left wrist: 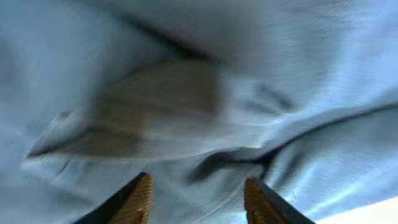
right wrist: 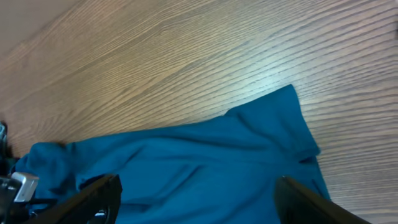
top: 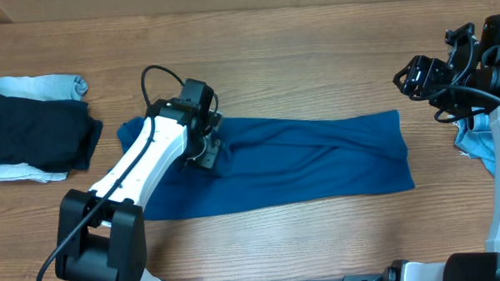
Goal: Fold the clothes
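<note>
Next, my right gripper closes on the folded far-side part (top: pixel 369 138) (right wrist: pixel 264 143) of the royal-blue polo shirt, close to the end that is away from my left gripper.
The royal-blue polo shirt (top: pixel 317 159) lies as a long, wrinkled band across the middle of the table. My left gripper (top: pixel 207 150) is down on its left part. In the blurred left wrist view the fingers (left wrist: pixel 198 198) are apart, with blue fabric (left wrist: pixel 261 81) filling the frame right in front of them. My right gripper (top: pixel 414 76) is raised at the far right, off the shirt. It is wide open and empty (right wrist: pixel 196 202). The right wrist view shows the shirt (right wrist: pixel 205 162) below it, with its right end (right wrist: pixel 292 124) on the wood.
A near-black folded garment (top: pixel 33 131) sits at the left edge, on a white cloth (top: pixel 18 172), with a light-blue piece (top: pixel 40 85) behind it. A light-blue denim piece (top: pixel 479 141) lies at the right edge, under the right arm.
</note>
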You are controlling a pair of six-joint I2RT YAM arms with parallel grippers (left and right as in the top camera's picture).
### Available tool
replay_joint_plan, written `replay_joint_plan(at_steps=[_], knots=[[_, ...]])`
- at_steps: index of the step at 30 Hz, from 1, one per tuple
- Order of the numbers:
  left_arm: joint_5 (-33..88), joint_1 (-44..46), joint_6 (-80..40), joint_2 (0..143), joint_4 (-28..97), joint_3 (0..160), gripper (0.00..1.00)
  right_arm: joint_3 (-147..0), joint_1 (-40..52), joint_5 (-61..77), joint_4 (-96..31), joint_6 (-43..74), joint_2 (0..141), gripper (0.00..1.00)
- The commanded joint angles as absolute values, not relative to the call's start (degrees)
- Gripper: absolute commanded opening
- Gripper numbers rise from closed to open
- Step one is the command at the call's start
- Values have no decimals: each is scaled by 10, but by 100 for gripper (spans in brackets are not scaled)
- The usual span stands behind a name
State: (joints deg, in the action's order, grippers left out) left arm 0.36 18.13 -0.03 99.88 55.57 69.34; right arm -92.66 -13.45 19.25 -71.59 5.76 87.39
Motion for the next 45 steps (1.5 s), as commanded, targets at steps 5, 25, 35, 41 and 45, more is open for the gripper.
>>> replay_joint_plan(at_steps=[5,25,35,41,45], knots=[[53,64,-260,985,561,695,58,-930,-135,187,-722,57,874,82],[84,25,-287,1080,507,695,40,-930,-135,187,-729,58,874,82],[20,-1,-216,975,599,799,7,-930,-135,187,-730,58,874,82],[-1,-1,-192,966,677,804,7,-930,-135,187,-729,58,874,82],[1,0,-192,962,736,804,8,-930,-135,185,-729,58,874,82]])
